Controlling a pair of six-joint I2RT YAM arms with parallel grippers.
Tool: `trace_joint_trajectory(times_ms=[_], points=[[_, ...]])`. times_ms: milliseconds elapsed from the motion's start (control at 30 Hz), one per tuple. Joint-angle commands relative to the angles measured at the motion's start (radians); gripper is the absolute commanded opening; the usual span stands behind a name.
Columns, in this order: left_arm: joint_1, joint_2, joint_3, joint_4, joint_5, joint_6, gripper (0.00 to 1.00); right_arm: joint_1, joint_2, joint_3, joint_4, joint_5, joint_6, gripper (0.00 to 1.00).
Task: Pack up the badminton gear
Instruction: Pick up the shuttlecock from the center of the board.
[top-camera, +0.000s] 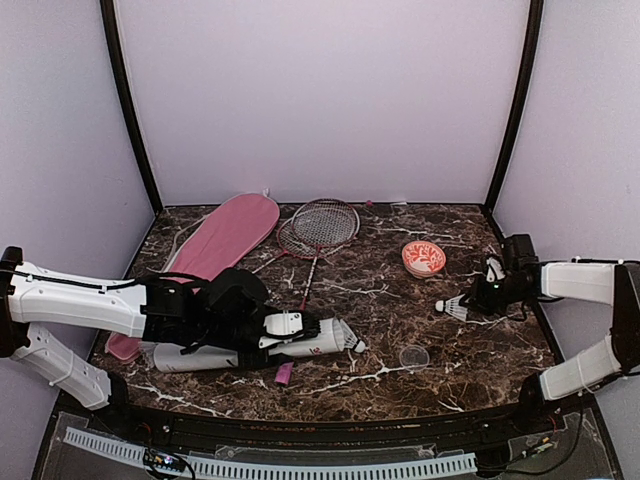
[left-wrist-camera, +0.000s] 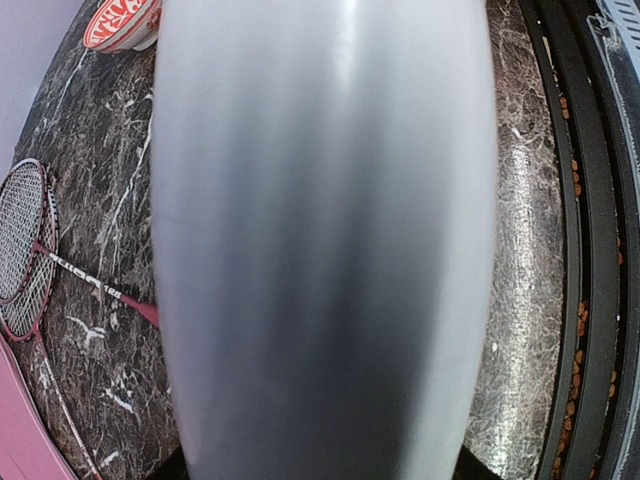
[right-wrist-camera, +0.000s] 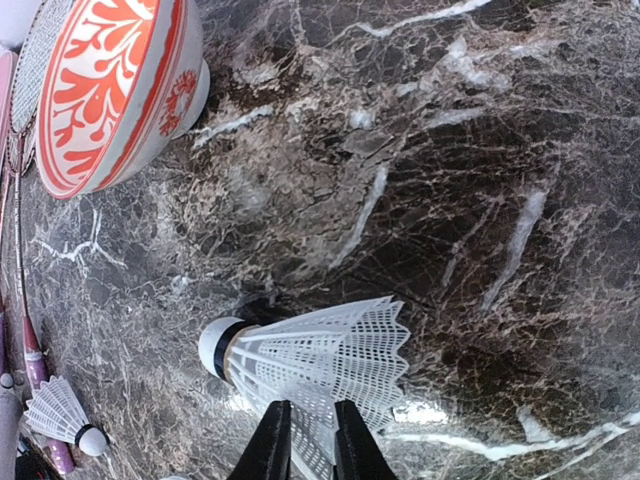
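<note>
The shuttlecock's cork points crooked from my right gripper's fingers, so I will open and take the skirt (right-wrist-camera: 340, 360) with the cork straight ahead before entering the tube.
The white tube (top-camera: 300, 340) is tilted, its right end raised off the marble table, and my left gripper (top-camera: 240, 322) is shut around its middle. In the left wrist view the tube (left-wrist-camera: 320, 240) fills the frame and hides the fingers. A white shuttlecock (top-camera: 356, 345) rests at the tube's right end. My right gripper (right-wrist-camera: 312, 440) is shut on the skirt of another shuttlecock (right-wrist-camera: 310, 355), cork pointing left; from above, this shuttlecock (top-camera: 455, 308) is at the right. Two red rackets (top-camera: 320, 225) lie at the back, beside the pink bag (top-camera: 230, 235).
A red-and-white bowl (top-camera: 423, 258) stands at the back right, close to the right gripper; it also shows as the bowl (right-wrist-camera: 110, 90). A clear round lid (top-camera: 413, 356) and the end of a racket's pink handle (top-camera: 284, 373) lie near the front. Purple walls enclose three sides.
</note>
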Motion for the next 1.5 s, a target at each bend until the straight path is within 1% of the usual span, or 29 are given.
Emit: trace_joint_trajectory(times_ms=[0, 167, 300, 400, 567, 800, 1067, 1200, 1333, 1467], points=[[-0.008, 0.001, 0.021, 0.008, 0.006, -0.010, 0.56, -0.004, 0.014, -0.018, 0.060, -0.018, 0.011, 0.15], [-0.009, 0.006, 0.022, 0.006, 0.006, -0.009, 0.56, -0.004, 0.010, -0.028, 0.086, -0.041, 0.020, 0.16], [-0.010, 0.009, 0.022, 0.008, 0.006, -0.009, 0.56, -0.004, 0.020, -0.039, 0.114, -0.056, 0.037, 0.21], [-0.011, 0.010, 0.023, 0.006, 0.006, -0.008, 0.56, -0.004, 0.024, -0.046, 0.131, -0.065, 0.046, 0.23], [-0.012, 0.014, 0.024, 0.005, 0.006, -0.008, 0.56, -0.004, 0.040, -0.055, 0.155, -0.075, 0.056, 0.29], [-0.013, 0.017, 0.024, 0.003, 0.004, -0.007, 0.56, -0.004, 0.054, -0.066, 0.205, -0.105, 0.075, 0.29], [-0.015, 0.018, 0.024, 0.003, 0.003, -0.007, 0.56, -0.004, 0.062, -0.071, 0.270, -0.164, 0.102, 0.21], [-0.016, 0.018, 0.025, 0.003, 0.002, -0.007, 0.56, -0.004, 0.064, -0.064, 0.266, -0.168, 0.101, 0.11], [-0.019, 0.016, 0.024, 0.005, -0.003, -0.007, 0.56, -0.004, 0.021, -0.055, 0.229, -0.157, 0.094, 0.00], [-0.021, 0.005, 0.017, 0.013, -0.006, -0.005, 0.56, -0.004, -0.064, -0.039, 0.162, -0.145, 0.083, 0.00]])
